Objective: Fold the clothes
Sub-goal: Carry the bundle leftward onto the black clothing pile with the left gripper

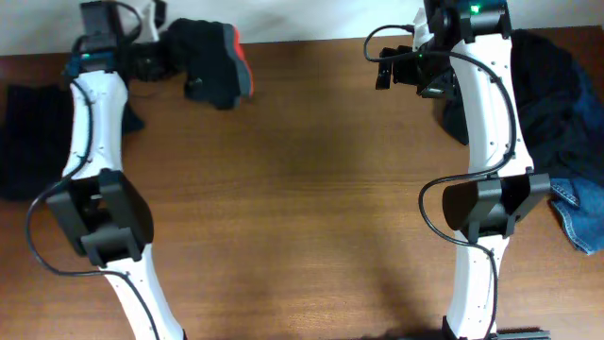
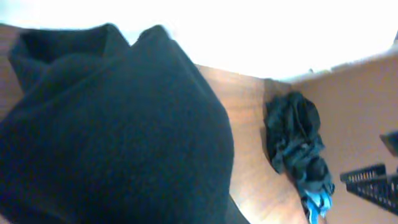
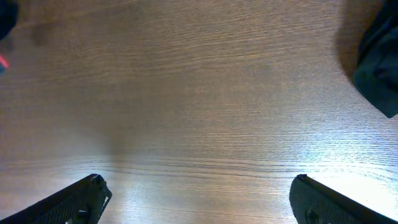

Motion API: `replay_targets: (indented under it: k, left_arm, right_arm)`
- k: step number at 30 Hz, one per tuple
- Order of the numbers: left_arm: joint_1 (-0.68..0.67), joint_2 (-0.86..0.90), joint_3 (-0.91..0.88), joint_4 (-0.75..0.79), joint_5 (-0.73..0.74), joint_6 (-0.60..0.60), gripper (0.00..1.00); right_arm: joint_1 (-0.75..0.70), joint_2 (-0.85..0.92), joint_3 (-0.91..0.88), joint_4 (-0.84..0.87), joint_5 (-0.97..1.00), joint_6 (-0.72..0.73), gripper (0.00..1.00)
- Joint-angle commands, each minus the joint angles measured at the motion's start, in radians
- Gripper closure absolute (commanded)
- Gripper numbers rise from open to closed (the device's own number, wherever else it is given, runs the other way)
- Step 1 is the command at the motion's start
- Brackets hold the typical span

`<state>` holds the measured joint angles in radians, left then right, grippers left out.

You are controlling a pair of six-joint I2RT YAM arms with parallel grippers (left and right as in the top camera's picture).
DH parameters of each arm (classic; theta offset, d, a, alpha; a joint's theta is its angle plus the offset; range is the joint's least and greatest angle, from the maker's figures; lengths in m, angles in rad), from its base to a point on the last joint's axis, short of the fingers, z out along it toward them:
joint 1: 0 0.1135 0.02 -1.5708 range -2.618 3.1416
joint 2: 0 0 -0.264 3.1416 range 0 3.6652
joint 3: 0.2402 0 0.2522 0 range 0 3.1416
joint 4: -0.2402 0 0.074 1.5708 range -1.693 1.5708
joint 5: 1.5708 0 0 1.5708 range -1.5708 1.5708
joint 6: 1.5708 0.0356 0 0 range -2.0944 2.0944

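The robot's left gripper will let go of the black garment with a red piece of cloth on top of the other dark garment [image 1: 55, 142].
A black garment with a red band [image 1: 215, 62] is bunched at the table's back left, right at my left gripper [image 1: 151, 62]. In the left wrist view its black fabric [image 2: 112, 137] fills most of the frame and hides the jaws, which seem shut on it. A pile of dark clothes [image 1: 557, 94] lies at the right edge, with blue jeans [image 1: 583, 215] at its near end. The pile also shows in the left wrist view [image 2: 297, 146]. My right gripper [image 1: 389, 72] [image 3: 199, 199] is open and empty above bare wood, left of the pile.
Another dark garment [image 1: 26, 137] lies at the table's left edge beside the left arm. The brown wooden table [image 1: 302, 208] runs between the two arms. A corner of dark fabric [image 3: 379, 68] shows at the right of the right wrist view.
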<state>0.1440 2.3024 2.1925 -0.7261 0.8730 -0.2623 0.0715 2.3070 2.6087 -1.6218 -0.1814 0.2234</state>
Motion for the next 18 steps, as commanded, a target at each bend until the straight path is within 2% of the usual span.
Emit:
replay_targets:
  k: [1, 18]
  left_arm:
    - [0.081, 0.001, 0.030, -0.011, -0.006, -0.040, 1.00]
    - [0.329, -0.024, 0.037, -0.011, 0.042, -0.135, 1.00]
  right_arm:
    - [-0.001, -0.008, 0.017, -0.003, 0.009, -0.026, 0.01]
    - [-0.001, -0.008, 0.017, -0.002, 0.009, -0.025, 0.01]
